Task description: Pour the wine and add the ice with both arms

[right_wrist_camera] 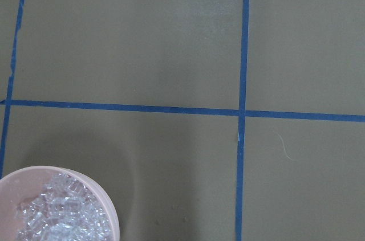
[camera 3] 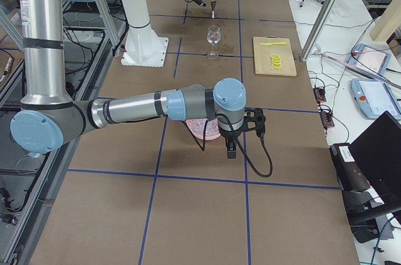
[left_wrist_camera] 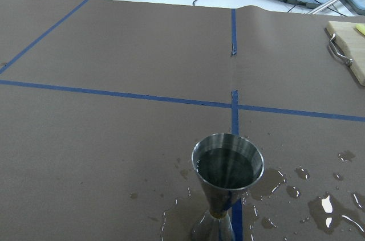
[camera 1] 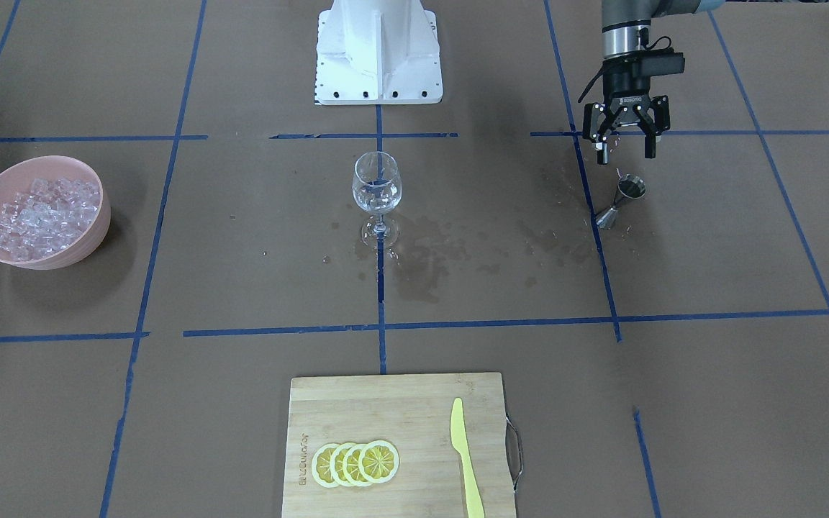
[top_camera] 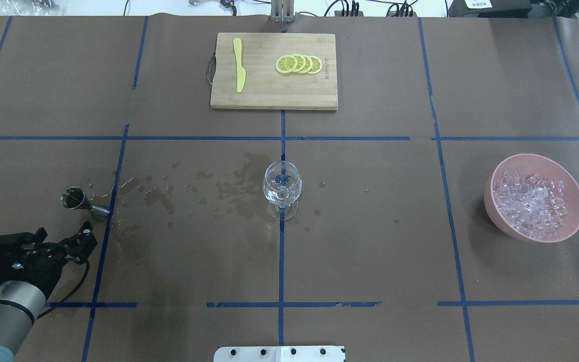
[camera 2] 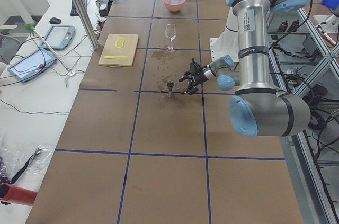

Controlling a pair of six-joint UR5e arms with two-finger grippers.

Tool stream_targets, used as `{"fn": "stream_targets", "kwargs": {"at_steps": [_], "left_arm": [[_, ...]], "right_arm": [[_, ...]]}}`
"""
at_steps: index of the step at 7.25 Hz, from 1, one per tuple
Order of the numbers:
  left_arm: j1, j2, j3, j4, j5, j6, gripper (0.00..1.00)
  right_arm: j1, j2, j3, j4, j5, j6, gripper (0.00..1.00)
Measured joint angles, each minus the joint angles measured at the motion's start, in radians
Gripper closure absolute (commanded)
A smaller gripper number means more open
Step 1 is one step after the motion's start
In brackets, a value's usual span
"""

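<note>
The steel jigger has a narrow middle (camera 1: 617, 206) (left_wrist_camera: 218, 213) just below its upper cup. My left gripper should close on it there.
A clear wine glass (camera 1: 376, 188) stands upright at the table's middle with a little clear wine in its bowl; it also shows in the overhead view (top_camera: 281, 185). A pink bowl (camera 1: 95, 237) full of ice cubes (camera 1: 40, 212) sits far to the robot's right (top_camera: 500, 221). A steel jigger (camera 1: 622, 200) stands upright on the robot's left (top_camera: 79, 200), close in the left wrist view (left_wrist_camera: 228, 181). My left gripper (camera 1: 625, 153) is open and empty, just on the robot's side of the jigger (top_camera: 84, 240). My right gripper (camera 3: 245, 132) hovers to the right of the bowl; I cannot tell its state.
A wooden cutting board (camera 1: 357, 403) with lemon slices (camera 1: 355, 463) and a yellow knife (camera 1: 465, 457) lies at the far edge. Wet stains (camera 1: 458, 248) spread between glass and jigger. The white pedestal (camera 1: 378, 50) stands behind the glass.
</note>
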Motion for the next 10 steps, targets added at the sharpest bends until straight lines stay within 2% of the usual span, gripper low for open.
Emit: {"fn": "stream_targets", "kwargs": {"at_steps": [3, 6, 10], "left_arm": [[0.0, -0.084, 0.116, -0.001, 0.084, -0.003, 0.04], [-0.002, -0.11, 0.155, -0.004, 0.137, -0.009, 0.09], [-0.014, -0.142, 0.208, -0.006, 0.185, -0.02, 0.13]], "right_arm": [[-0.086, 0.0, 0.079, 0.002, -0.006, 0.174, 0.0], [-0.14, 0.0, 0.127, 0.003, -0.01, 0.287, 0.0], [-0.182, 0.002, 0.144, 0.005, -0.012, 0.336, 0.0]]}}
